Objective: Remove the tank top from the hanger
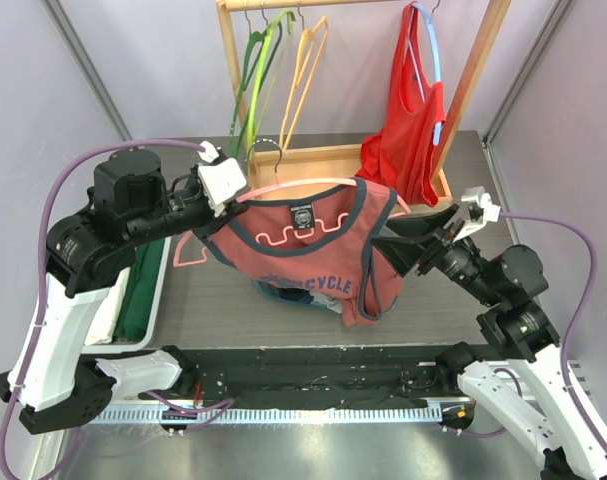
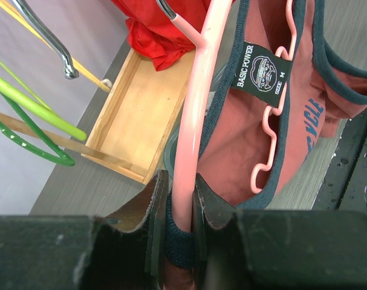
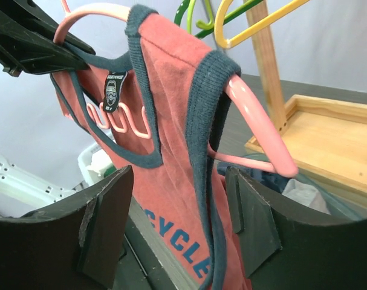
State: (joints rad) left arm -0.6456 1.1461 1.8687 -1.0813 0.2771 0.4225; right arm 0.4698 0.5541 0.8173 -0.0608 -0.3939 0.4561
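Observation:
I have my right gripper low around the tank top's strap, under the pink hanger's end, so I should pinch the strap higher [image 3: 216, 74], and then slide it off.
A rust-red tank top [image 1: 303, 265] with dark blue trim hangs on a pink hanger [image 1: 303, 185] held up above the table. My left gripper [image 1: 233, 195] is shut on the hanger's left end [image 2: 195, 115], and the top's dark strap is pinched in with it [image 2: 182, 199]. My right gripper [image 1: 398, 240] stands open at the hanger's right end. Its fingers straddle the top's right strap [image 3: 210, 139] without touching it. The pink hanger tip [image 3: 256, 124] pokes out past that strap.
Behind stands a wooden rack [image 1: 478, 70] with green [image 1: 253, 75] and yellow [image 1: 305, 65] hangers and a red top [image 1: 408, 130] on a blue hanger. Its wooden base tray [image 2: 141, 115] lies below. A white bin [image 1: 133, 290] with green cloth sits left. Folded clothes [image 1: 283, 293] lie under the tank top.

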